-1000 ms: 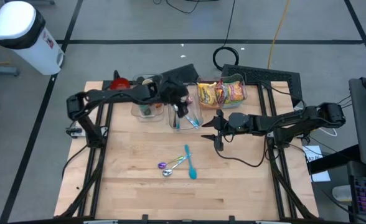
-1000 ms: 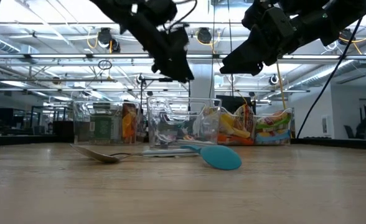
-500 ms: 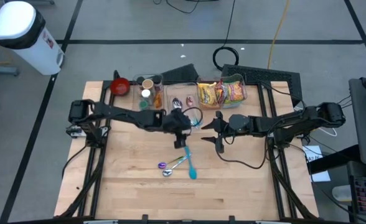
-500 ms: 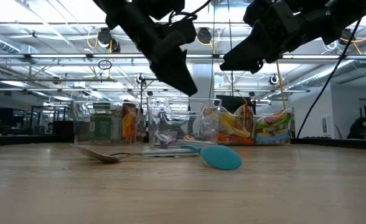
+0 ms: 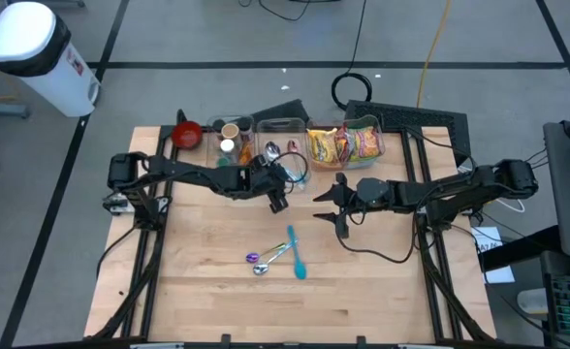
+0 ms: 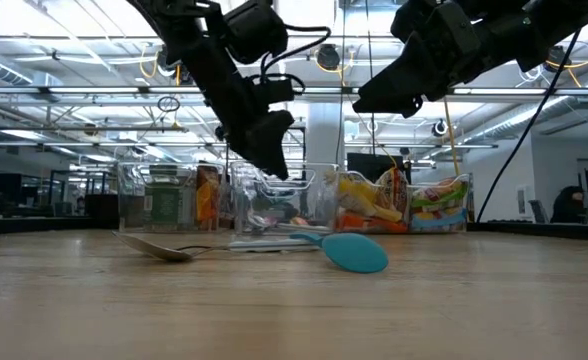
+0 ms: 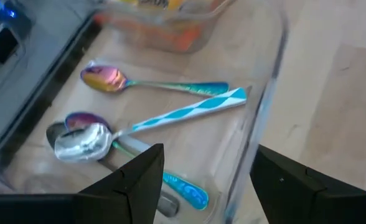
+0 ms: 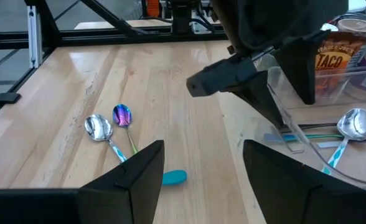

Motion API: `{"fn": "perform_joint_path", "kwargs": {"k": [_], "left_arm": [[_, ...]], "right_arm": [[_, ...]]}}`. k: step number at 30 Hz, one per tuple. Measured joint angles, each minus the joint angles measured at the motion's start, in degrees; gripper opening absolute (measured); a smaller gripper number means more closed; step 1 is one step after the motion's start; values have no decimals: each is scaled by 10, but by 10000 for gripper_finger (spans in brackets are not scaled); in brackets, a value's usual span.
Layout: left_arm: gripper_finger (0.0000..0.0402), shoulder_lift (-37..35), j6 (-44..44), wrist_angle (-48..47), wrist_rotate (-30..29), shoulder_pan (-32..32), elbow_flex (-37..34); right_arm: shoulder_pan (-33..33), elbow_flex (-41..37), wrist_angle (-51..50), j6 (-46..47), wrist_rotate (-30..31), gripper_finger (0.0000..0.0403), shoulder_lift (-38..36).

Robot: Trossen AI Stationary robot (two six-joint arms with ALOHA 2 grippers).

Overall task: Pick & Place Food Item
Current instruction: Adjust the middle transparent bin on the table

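Note:
The teal spoon lies beside the silver spoon. My left gripper goes to it next and closes on the middle of its handle (image 5: pixel 295 246).
The food items, bright snack packets (image 5: pixel 345 143), lie in a clear bin at the table's far edge, also seen in the low view (image 6: pixel 394 205). My left gripper (image 5: pixel 277 199) hangs open and empty just above the near wall of the middle clear bin (image 7: pixel 264 93), slanting down toward several spoons (image 7: pixel 164 115) inside it. My right gripper (image 5: pixel 332 206) hovers open and empty to the right of the left one, well above the table (image 6: pixel 374 100), nearer than the packets' bin.
A teal spoon (image 5: pixel 296 254), a silver spoon (image 8: pixel 99 127) and a purple spoon (image 8: pixel 122 115) lie loose mid-table. A third clear bin with seasoning jars (image 5: pixel 229 143) and a red bowl (image 5: pixel 186 133) stand at the far left. Bare wood stretches toward the near edge.
My left gripper has swung from over the middle bin toward the table's near edge, then partway back, sinking lower all the while. Its arm has straightened out from its arc over the far bins. It stays open and empty.

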Motion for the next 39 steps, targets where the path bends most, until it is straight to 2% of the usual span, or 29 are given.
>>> {"fn": "perform_joint_path", "kwargs": {"k": [11, 14, 22, 29, 31, 34, 39], "left_arm": [[234, 0, -26, -25, 1, 28, -7], [234, -5, -27, -28, 22, 23, -7], [234, -44, -27, -30, 80, -29, -7], [234, -43, -12, -22, 144, -89, -6], [234, -40, 2, -25, 134, -101, -6], [234, -41, 6, -29, 86, -111, -6], [234, -41, 16, -43, 29, -97, -6]], "right_arm": [[0, 0, 0, 0, 0, 210, 0], [0, 0, 0, 0, 0, 210, 0], [0, 0, -1, 0, 0, 210, 0], [0, 0, -1, 0, 0, 210, 0], [0, 0, 0, 0, 0, 210, 0], [0, 0, 0, 0, 0, 210, 0], [0, 0, 1, 0, 0, 210, 0]]}}
